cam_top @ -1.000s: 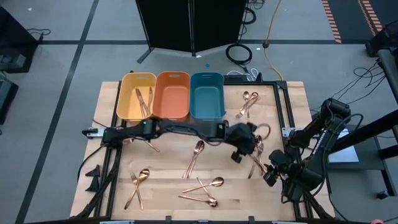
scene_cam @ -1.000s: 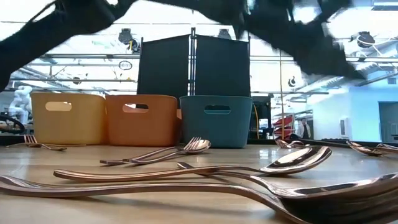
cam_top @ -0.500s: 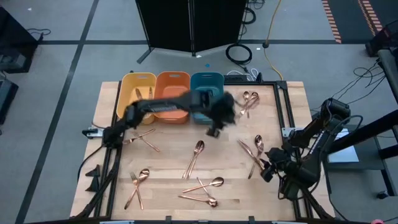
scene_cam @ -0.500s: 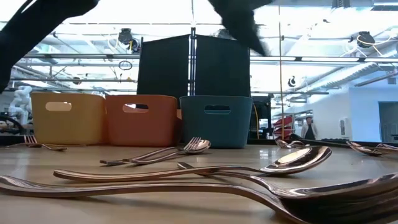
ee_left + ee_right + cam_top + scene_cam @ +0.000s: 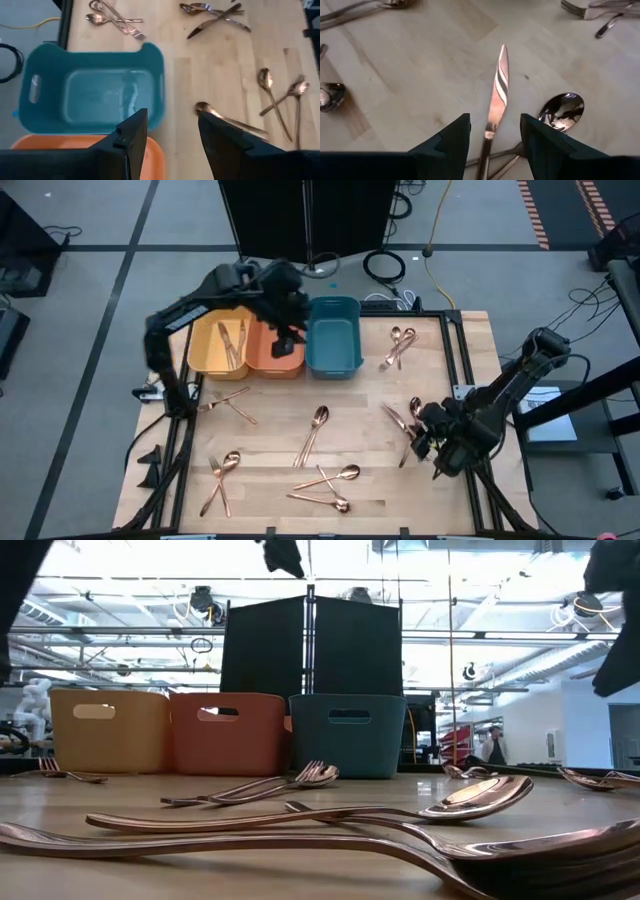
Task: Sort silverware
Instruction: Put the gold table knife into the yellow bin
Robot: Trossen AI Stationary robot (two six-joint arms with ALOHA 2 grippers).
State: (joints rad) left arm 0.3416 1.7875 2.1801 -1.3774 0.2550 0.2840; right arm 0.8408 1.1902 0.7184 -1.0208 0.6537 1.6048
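Note:
The knife is now under my right gripper. My left gripper needs to close on it and take it over just in front of the teal bin (image 5: pixel 343 386).
Copper silverware lies scattered on the wooden table (image 5: pixel 300 395): spoons and forks near the near edge (image 5: pixel 325 480), a cluster at the far right (image 5: pixel 400 345), and two knives in the yellow bin (image 5: pixel 215 340). My left gripper (image 5: pixel 287 338) (image 5: pixel 172 117) is open and empty, high over the orange bin (image 5: pixel 262 350), at its edge beside the teal bin (image 5: pixel 90 95). My right gripper (image 5: pixel 425 442) (image 5: pixel 495 120) is open just above a knife (image 5: pixel 498 85). Its fingers stand on either side of the knife without touching it. A spoon (image 5: pixel 562 110) lies beside the knife.
The three bins stand in a row along the table's far edge, with the teal bin (image 5: pixel 333 335) looking empty. A black frame rail (image 5: pixel 455 370) runs along the table's right side. More silverware lies mid-table (image 5: pixel 315 425) and toward the left (image 5: pixel 230 405). Bare wood shows between the groups.
My left gripper has swung from the silverware cluster at the table's right-centre up and toward the far left, and now hangs over the orange bin. My right gripper has moved only slightly toward the table's left and far side, staying open over the knife near the table's right side.

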